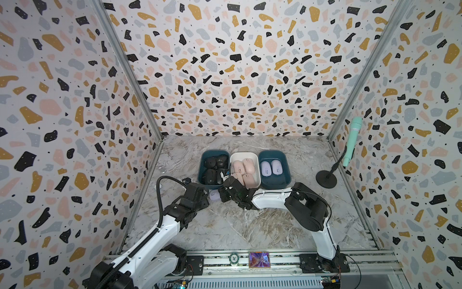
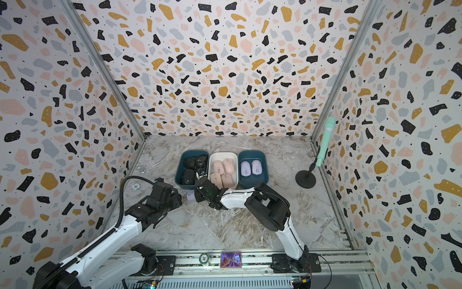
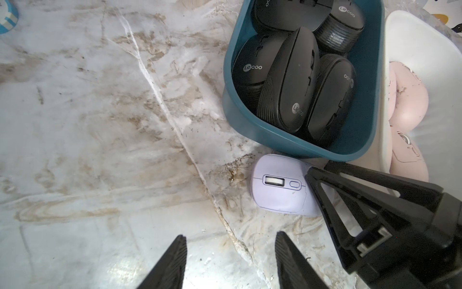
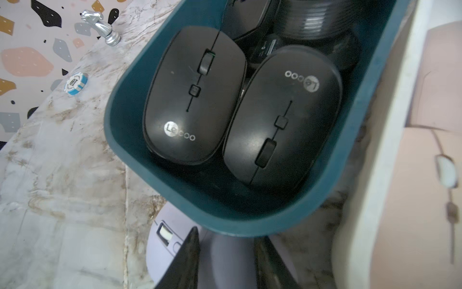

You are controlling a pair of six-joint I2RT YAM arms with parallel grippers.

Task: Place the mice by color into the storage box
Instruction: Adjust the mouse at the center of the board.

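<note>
The lavender mouse lies at a slant across my right gripper's fingers beside the teal bin. I should open them, turn in line and grasp the mouse (image 3: 287,185) by its sides.
A lavender mouse (image 1: 214,195) (image 3: 280,185) lies on the marble table just in front of the left teal bin (image 1: 201,164). My right gripper (image 4: 227,235) (image 1: 225,193) is shut on that mouse's rear end, one finger on each side. My left gripper (image 3: 231,236) (image 1: 205,194) stands open beside the mouse, nothing between its fingers. The left teal bin holds several black mice (image 1: 216,162) (image 4: 195,95). The white middle bin (image 1: 243,153) holds several pink mice (image 1: 243,166). The right teal bin (image 1: 272,151) holds two lavender mice (image 1: 271,167).
A mint microphone (image 1: 351,142) on a black stand (image 1: 326,178) rises at the right wall. A blue poker chip (image 4: 75,83) and a silver chess knight (image 4: 103,27) lie left of the bins. A chip and a card (image 1: 259,260) sit on the front rail.
</note>
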